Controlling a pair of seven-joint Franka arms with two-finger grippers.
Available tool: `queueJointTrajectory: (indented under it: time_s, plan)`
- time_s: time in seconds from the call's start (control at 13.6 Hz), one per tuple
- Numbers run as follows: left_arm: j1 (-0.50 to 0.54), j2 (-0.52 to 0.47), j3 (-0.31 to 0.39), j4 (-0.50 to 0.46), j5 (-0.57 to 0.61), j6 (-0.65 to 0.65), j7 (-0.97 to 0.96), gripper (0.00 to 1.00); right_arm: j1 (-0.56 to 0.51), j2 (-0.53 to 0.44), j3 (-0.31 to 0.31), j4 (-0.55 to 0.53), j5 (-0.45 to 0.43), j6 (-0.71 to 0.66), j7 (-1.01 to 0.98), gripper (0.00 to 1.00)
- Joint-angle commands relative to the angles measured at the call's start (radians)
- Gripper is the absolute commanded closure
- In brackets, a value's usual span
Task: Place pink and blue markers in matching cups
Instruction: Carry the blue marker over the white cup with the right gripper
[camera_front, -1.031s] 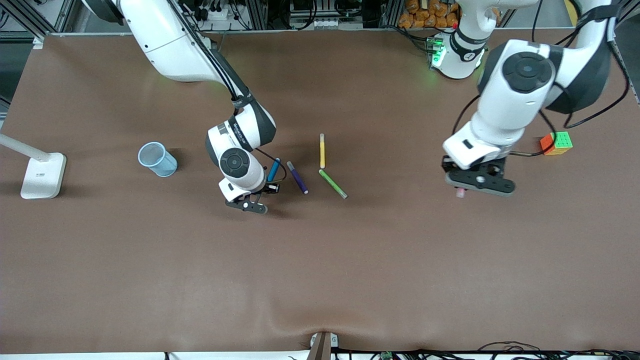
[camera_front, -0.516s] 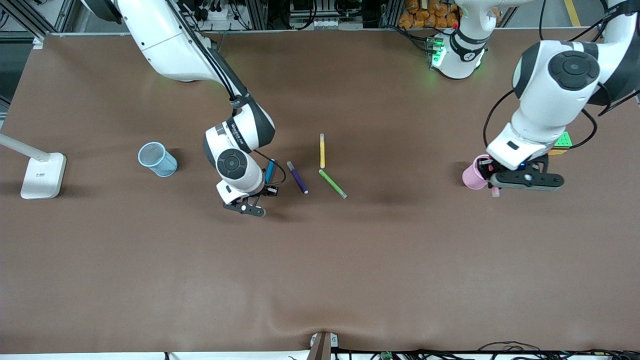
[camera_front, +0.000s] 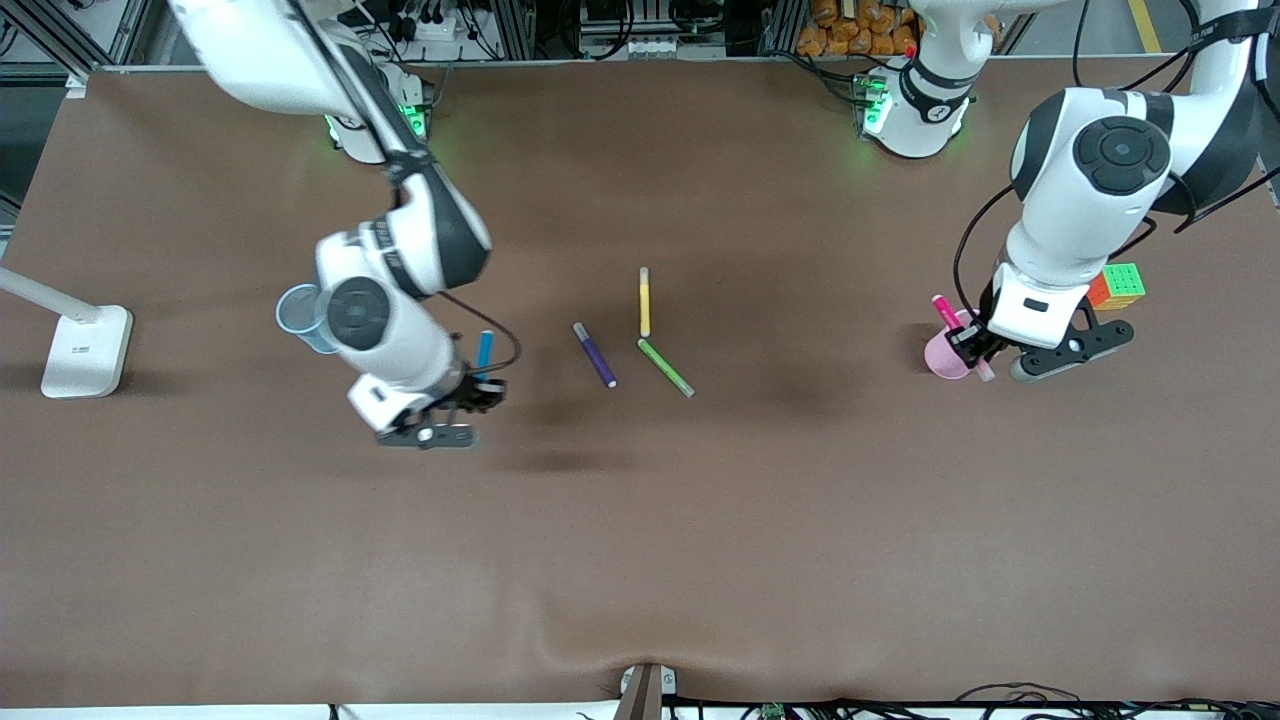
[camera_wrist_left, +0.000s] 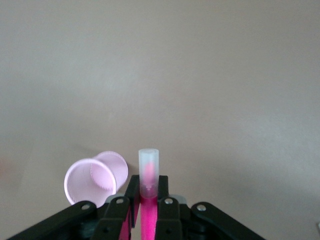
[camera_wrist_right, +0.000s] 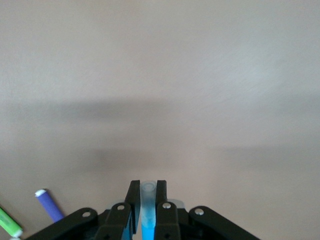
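The robot's left gripper should release the pink marker inside the pale pink cup (camera_front: 961, 344) (camera_wrist_left: 99, 177) near the colour cube.
My left gripper (camera_front: 972, 346) is shut on the pink marker (camera_front: 944, 309) and holds it slanted over the pale pink cup (camera_front: 940, 358). In the left wrist view the gripper (camera_wrist_left: 148, 184) grips the pink marker (camera_wrist_left: 148, 167), and its pale tip sits just beside the rim of the pink cup (camera_wrist_left: 92, 179). My right gripper (camera_front: 478, 388) is shut on the blue marker (camera_front: 484, 352) and holds it over bare table. The pale blue cup (camera_front: 298, 312) stands toward the right arm's end, partly hidden by that arm. In the right wrist view the gripper (camera_wrist_right: 146, 189) grips the blue marker (camera_wrist_right: 147, 202).
A purple pen (camera_front: 594, 354), a yellow pen (camera_front: 644, 300) and a green pen (camera_front: 665, 367) lie mid-table. The purple pen (camera_wrist_right: 49, 204) and the green pen (camera_wrist_right: 10, 225) also show in the right wrist view. A colour cube (camera_front: 1118, 285) sits beside the left arm. A white lamp base (camera_front: 85, 350) stands at the right arm's end.
My right gripper has lifted the blue marker and carried it toward the blue cup. My left arm has swung aside, uncovering the pink cup, and now holds the pink marker slanted over it.
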Motion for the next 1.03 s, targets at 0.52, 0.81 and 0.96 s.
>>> queueJointTrajectory:
  time_s: [0.52, 0.81, 0.96]
  plan:
    - [0.008, -0.009, -0.004, -0.019, 0.279, -0.107, -0.496, 1.0, -0.342, -0.208, 0.02, -0.163, 0.264, -0.109, -0.895, 1.0]
    - [0.004, 0.032, -0.006, -0.054, 0.443, -0.13, -0.687, 1.0, -0.459, -0.216, 0.018, -0.193, 0.422, -0.218, -1.157, 1.0]
    - [-0.003, 0.063, -0.012, -0.063, 0.53, -0.171, -0.798, 1.0, -0.509, -0.21, 0.018, -0.214, 0.494, -0.287, -1.258, 1.0]
